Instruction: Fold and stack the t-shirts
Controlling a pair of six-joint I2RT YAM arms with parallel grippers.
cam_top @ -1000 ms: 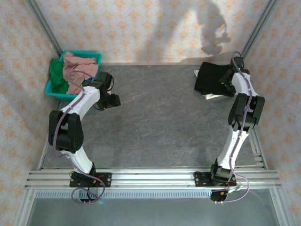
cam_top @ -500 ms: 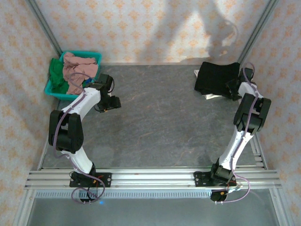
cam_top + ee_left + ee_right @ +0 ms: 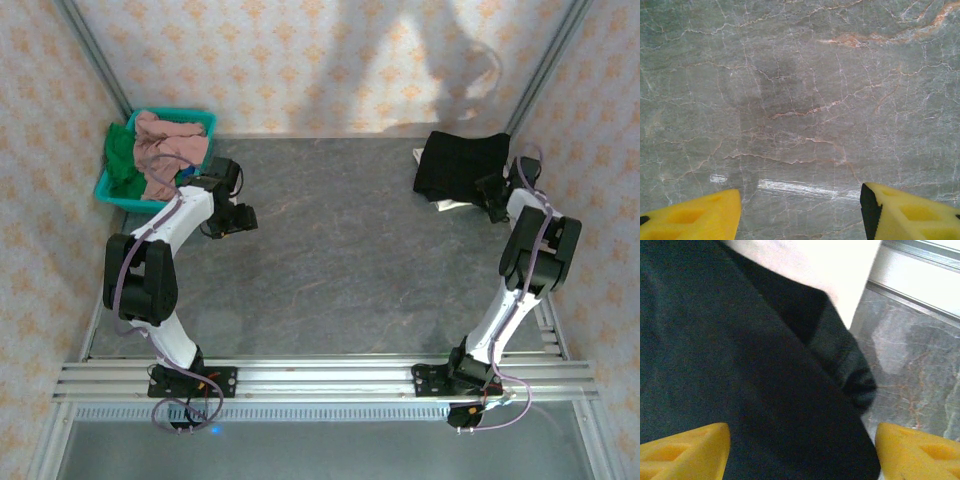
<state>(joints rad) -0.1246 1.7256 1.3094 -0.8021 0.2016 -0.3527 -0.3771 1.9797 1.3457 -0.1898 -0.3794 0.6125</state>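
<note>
The black shirt lies askew over the front edge of the cream-white shirt, so the robot's right gripper should grab the black shirt's corner [image 3: 852, 452] by the rail and pull it straight.
A folded black t-shirt [image 3: 458, 163] lies at the far right of the table on top of a cream-white one [image 3: 449, 205], whose edge peeks out at the front. My right gripper [image 3: 494, 189] is open at the black shirt's near right corner. In the right wrist view its yellow fingers [image 3: 685, 450] straddle the black cloth [image 3: 740, 365], with the cream-white shirt [image 3: 830, 265] beyond. A pink shirt [image 3: 165, 150] and a green shirt [image 3: 120, 158] are heaped in the teal basket. My left gripper [image 3: 236, 216] hangs open over bare table [image 3: 800, 100], holding nothing.
The teal plastic basket [image 3: 112, 196] stands in the far left corner, just behind my left arm. Patterned walls close in the back and both sides. A metal rail [image 3: 920, 252] runs along the table's right edge, close to the shirt stack.
My right arm has swung from above the black shirt out to its right side and drawn back, its gripper now at the shirt's near right corner. The left arm has barely moved.
</note>
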